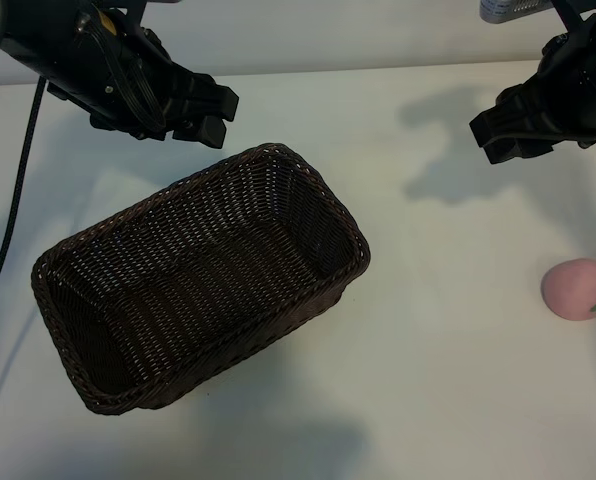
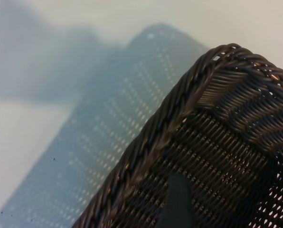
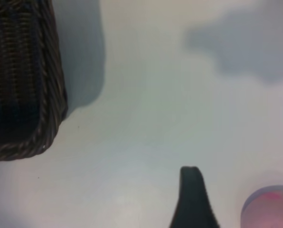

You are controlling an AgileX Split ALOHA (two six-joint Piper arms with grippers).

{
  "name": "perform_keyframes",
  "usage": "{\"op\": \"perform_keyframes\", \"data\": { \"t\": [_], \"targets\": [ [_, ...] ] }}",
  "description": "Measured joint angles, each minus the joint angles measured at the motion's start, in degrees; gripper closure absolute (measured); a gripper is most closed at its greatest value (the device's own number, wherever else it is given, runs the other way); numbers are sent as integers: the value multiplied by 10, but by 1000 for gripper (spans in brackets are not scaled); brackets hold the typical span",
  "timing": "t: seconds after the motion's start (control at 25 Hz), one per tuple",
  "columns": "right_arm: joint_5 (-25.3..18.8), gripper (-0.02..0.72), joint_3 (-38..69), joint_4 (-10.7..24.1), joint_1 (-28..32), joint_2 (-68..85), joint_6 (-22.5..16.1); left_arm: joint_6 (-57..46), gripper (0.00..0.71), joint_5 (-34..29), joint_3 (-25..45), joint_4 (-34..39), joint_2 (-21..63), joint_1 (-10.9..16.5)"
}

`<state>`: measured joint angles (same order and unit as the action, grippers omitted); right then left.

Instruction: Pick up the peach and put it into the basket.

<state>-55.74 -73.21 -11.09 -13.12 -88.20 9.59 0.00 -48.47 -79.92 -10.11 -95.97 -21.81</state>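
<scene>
The robot's left gripper needs to next move to the rim of the short side (image 1: 51, 312) farthest from the peach and grab the brown basket there.
The peach (image 1: 577, 289), a small pink ball with a green leaf mark, lies on the white table at the far right edge. The dark brown wicker basket (image 1: 118, 228) stands slanted at the centre left, with nothing in it. My right gripper (image 1: 486, 138) hangs open and empty in the air behind the peach and well above it. In the right wrist view one dark finger (image 3: 192, 199) shows with the peach (image 3: 268, 208) beside it. My left gripper (image 1: 216, 118) hovers open over the basket's far rim. Its wrist view shows the braided rim (image 2: 179, 102) and one finger (image 2: 177, 202).
White table (image 1: 448, 330) all around. The left arm's black cable (image 1: 13, 190) runs down the left side beside the basket. The arms cast shadows on the table at the back right and around the basket.
</scene>
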Motion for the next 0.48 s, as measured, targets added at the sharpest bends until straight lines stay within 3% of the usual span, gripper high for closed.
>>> {"op": "perform_keyframes", "data": {
  "t": [0.48],
  "targets": [
    [0,244,0,4,0,0,0,-3,118,0,0,0,0,0]
  ]
}}
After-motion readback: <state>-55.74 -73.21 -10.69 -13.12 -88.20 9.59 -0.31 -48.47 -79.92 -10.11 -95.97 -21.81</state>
